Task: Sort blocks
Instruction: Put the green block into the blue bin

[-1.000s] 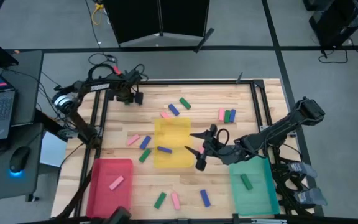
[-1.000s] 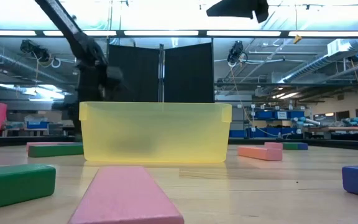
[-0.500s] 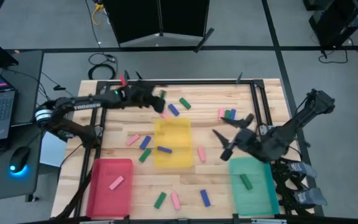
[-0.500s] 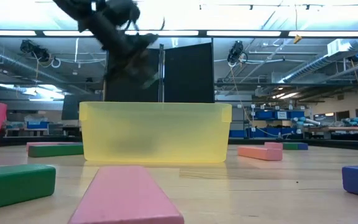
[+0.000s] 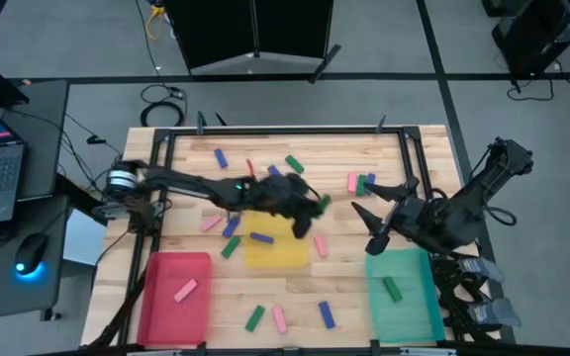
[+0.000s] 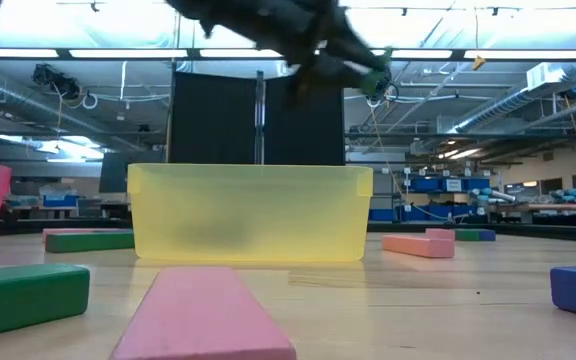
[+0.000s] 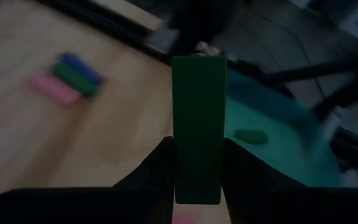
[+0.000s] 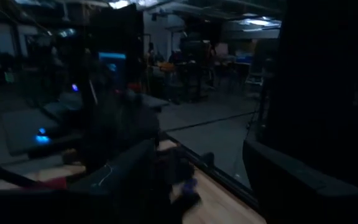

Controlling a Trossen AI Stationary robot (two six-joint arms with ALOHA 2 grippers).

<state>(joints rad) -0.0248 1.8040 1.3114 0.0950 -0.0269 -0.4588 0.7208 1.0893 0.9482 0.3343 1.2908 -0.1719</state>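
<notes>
Next, I set the green block down with my left gripper in the teal tray [image 5: 410, 267], just past the other green block in it.
My left gripper [image 5: 317, 205] reaches from the table's left, above the right edge of the yellow tray [image 5: 265, 213], and is shut on a green block [image 5: 324, 202]. In the left wrist view the block [image 7: 197, 106] points toward the teal tray [image 7: 278, 118], which holds another green block [image 7: 250, 135]. My right gripper [image 5: 367, 225] hangs open with nothing between its fingers, just beyond the teal tray's [image 5: 419, 297] far edge. The red tray [image 5: 161, 302] holds a pink block [image 5: 184, 290]. A blue block [image 5: 261, 237] lies in the yellow tray. My left gripper pinches the green block between its two fingers by the long sides, at the block's rear end [image 7: 197, 177]. The fingers come from the table's left, slanting a little downward, and lie along the block. The block sticks out ahead of them, lifted clear of the table.
Loose blocks lie around the trays: a pink, green and blue trio [image 5: 361, 183] at the far right, a pink one [image 5: 320, 245] beside the yellow tray, a blue one [image 5: 221, 158] far left, several near the front edge [image 5: 279, 318]. A dark frame rims the table.
My left gripper has swung from the table's far left corner toward the right, rising and rolling, and carries the green block over the yellow tray. My right gripper has drawn back from the yellow tray's right side toward the table's right edge and has risen.
</notes>
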